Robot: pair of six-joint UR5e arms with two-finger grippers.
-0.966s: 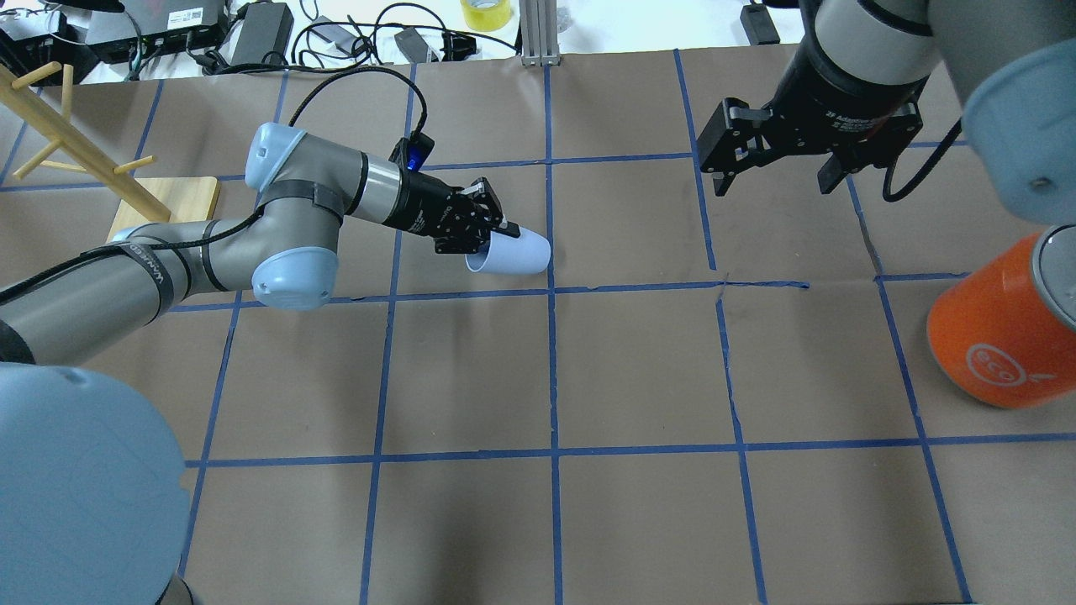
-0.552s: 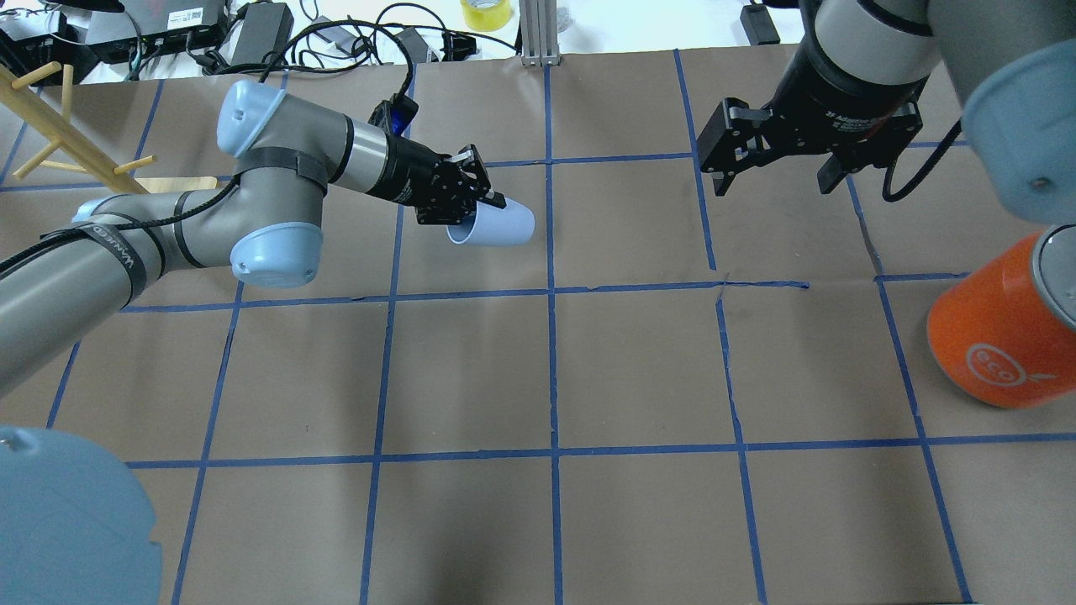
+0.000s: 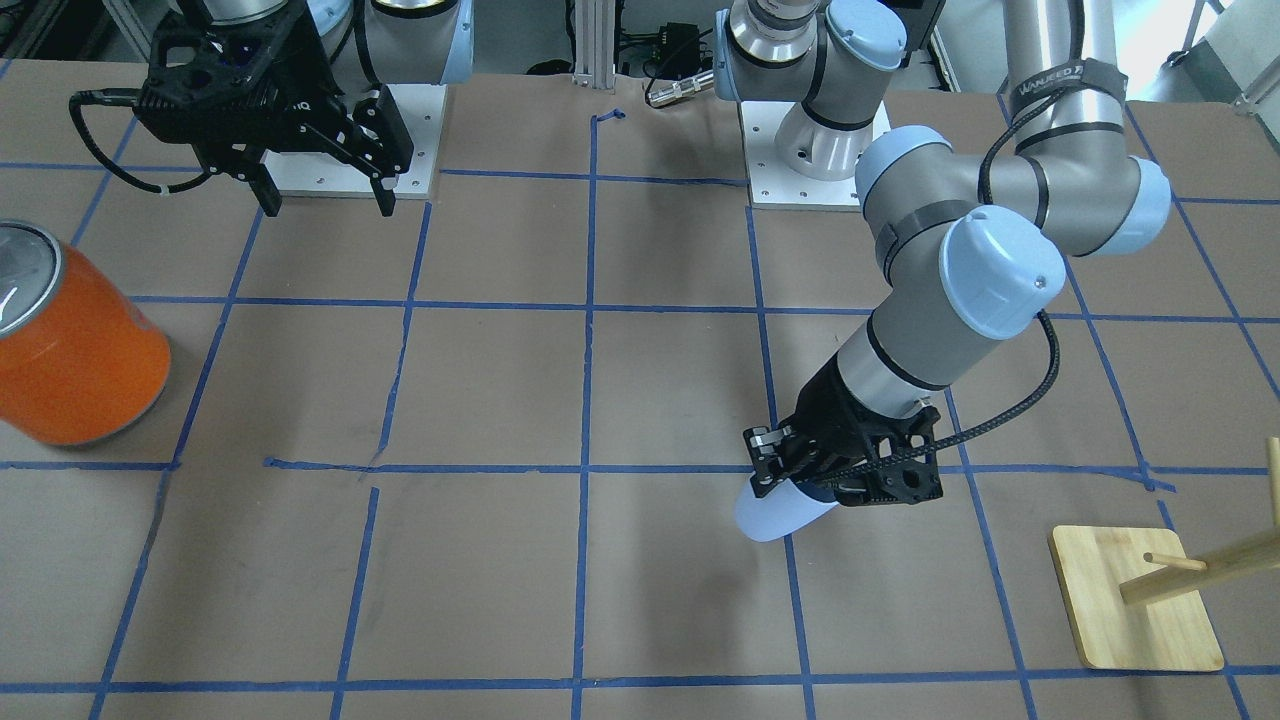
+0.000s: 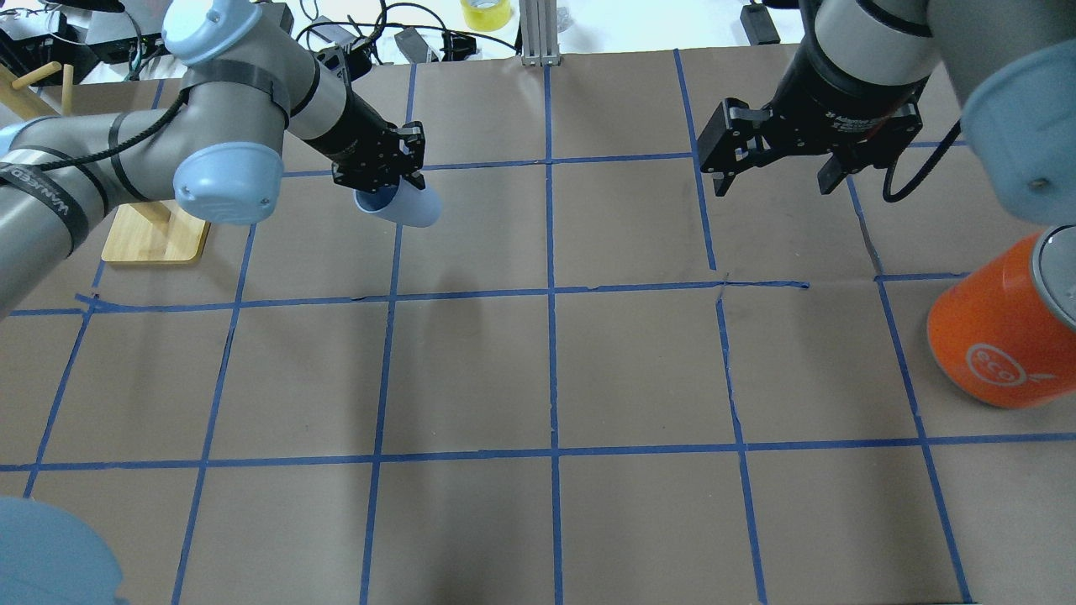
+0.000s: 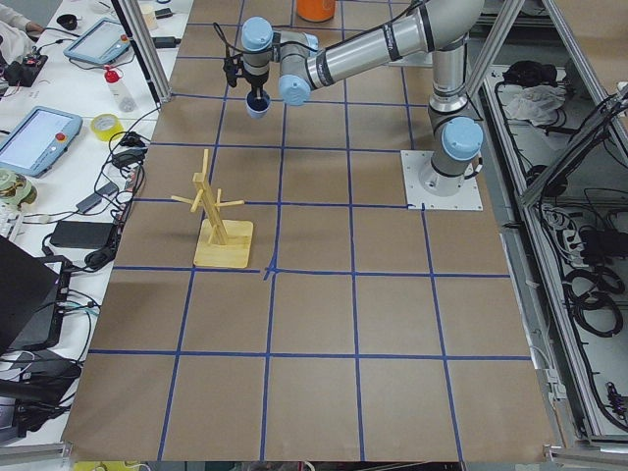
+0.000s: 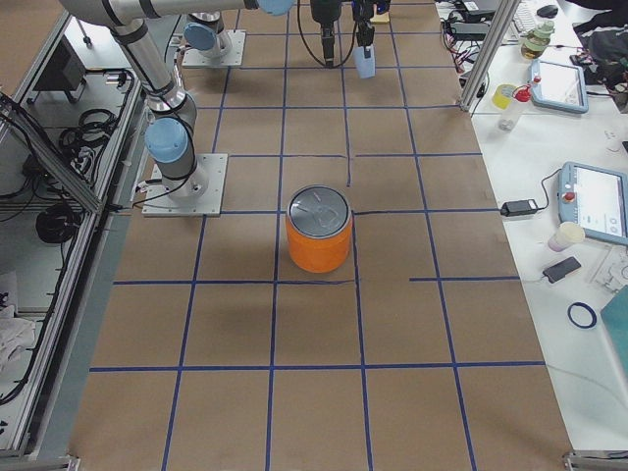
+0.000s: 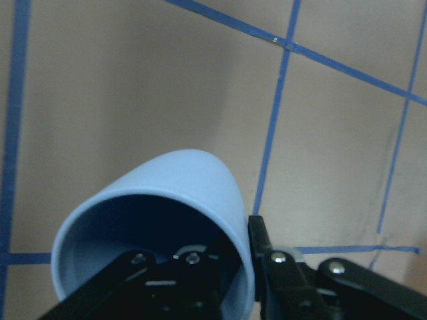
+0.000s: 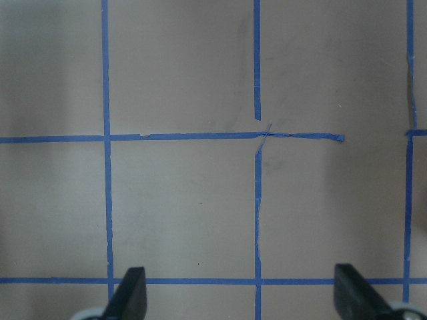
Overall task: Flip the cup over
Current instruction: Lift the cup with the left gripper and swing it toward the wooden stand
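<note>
My left gripper is going to release the cup on the table inside the taped square (image 3: 924,578) next to the square base of the mug tree.
The pale lavender-blue cup (image 4: 408,206) hangs in the air above the table, tilted with its rounded base out and down. My left gripper (image 4: 382,183) is shut on the cup's rim, one finger inside the cup and one outside, as the left wrist view (image 7: 200,213) shows. The cup also shows in the front-facing view (image 3: 780,512) under the left gripper (image 3: 812,482). My right gripper (image 4: 780,181) is open and empty, held high at the far right; its fingertips (image 8: 131,297) stand wide apart in the right wrist view.
A large orange can (image 4: 1000,332) with a silver top stands on the right side of the table. A wooden mug tree on a square base (image 4: 155,235) stands at the far left, close to my left arm. Cables and power bricks (image 4: 336,34) lie beyond the table's far edge.
My left arm has lifted the cup and carried it left and away from me, toward the mug tree. The cup has turned with the wrist. The right arm has not moved.
</note>
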